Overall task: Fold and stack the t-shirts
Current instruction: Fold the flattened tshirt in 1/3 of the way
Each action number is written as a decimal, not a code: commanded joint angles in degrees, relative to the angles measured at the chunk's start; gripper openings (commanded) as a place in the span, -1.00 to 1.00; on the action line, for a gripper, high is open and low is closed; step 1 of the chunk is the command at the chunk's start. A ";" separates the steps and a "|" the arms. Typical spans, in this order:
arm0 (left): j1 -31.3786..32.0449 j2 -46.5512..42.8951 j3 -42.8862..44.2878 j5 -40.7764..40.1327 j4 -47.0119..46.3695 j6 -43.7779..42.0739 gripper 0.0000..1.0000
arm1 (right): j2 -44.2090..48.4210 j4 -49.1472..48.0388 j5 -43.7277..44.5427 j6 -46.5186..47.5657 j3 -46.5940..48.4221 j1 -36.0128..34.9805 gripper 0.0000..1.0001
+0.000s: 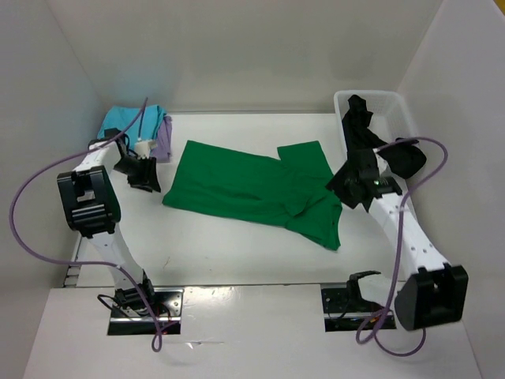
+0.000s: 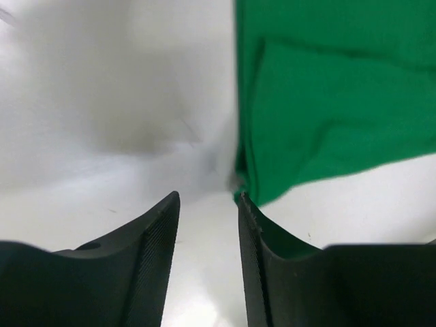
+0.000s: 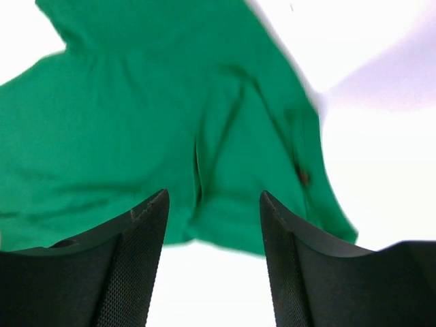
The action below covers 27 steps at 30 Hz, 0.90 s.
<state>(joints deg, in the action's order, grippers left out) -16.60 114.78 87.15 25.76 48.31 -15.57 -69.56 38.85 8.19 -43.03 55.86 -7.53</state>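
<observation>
The near edge of the bright green t-shirt runs at a slant across the table, so my left gripper should take the near hem corner (image 1: 166,203) and pull it toward the front before folding.
The bright green t-shirt (image 1: 252,189) lies spread across the middle of the table, with folds near its right side. It shows in the left wrist view (image 2: 334,102) and the right wrist view (image 3: 157,116). My left gripper (image 1: 144,175) is open and empty just left of the shirt's left edge; the right fingertip (image 2: 246,204) is next to the shirt's corner. My right gripper (image 1: 353,189) is open and empty just right of the shirt. The turquoise shirt (image 1: 126,120) and the lavender shirt (image 1: 163,138) sit stacked at the back left. The black shirt (image 1: 359,126) hangs over the bin.
A white plastic bin (image 1: 398,106) stands at the back right, behind my right arm. White walls enclose the table on three sides. Purple cables loop from both arms.
</observation>
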 commanded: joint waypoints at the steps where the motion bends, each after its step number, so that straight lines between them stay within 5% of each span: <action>1: 2.71 -4.65 -8.90 -2.37 -1.11 -4.02 -0.04 | 5.74 5.18 -1.15 -9.52 -4.70 -2.74 0.25; 14: 6.76 -0.44 -12.10 1.05 -5.07 -2.71 0.23 | 19.81 11.42 -0.01 -36.33 -20.87 -6.97 0.33; 19: 6.76 0.88 -12.10 0.00 -5.69 -3.76 -0.24 | 17.01 6.78 -4.40 -39.06 -27.62 -6.97 0.36; 22: 6.76 1.50 -12.10 -0.01 -5.69 -4.28 -0.69 | 15.69 4.05 -5.64 -41.25 -30.19 -6.97 0.36; 23: 6.76 1.50 -12.10 -0.01 -6.21 -4.29 -0.99 | 15.68 4.04 -5.64 -42.22 -30.19 -6.97 0.36; 27: 6.15 -0.78 -12.10 -0.53 -6.22 -7.09 -0.99 | 14.63 4.04 -5.64 -42.84 -30.19 -6.97 0.15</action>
<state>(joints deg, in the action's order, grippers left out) -10.09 113.73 76.12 26.81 44.05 -18.50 -54.59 45.52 2.46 -83.05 25.36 -14.13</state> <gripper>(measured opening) 0.019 0.595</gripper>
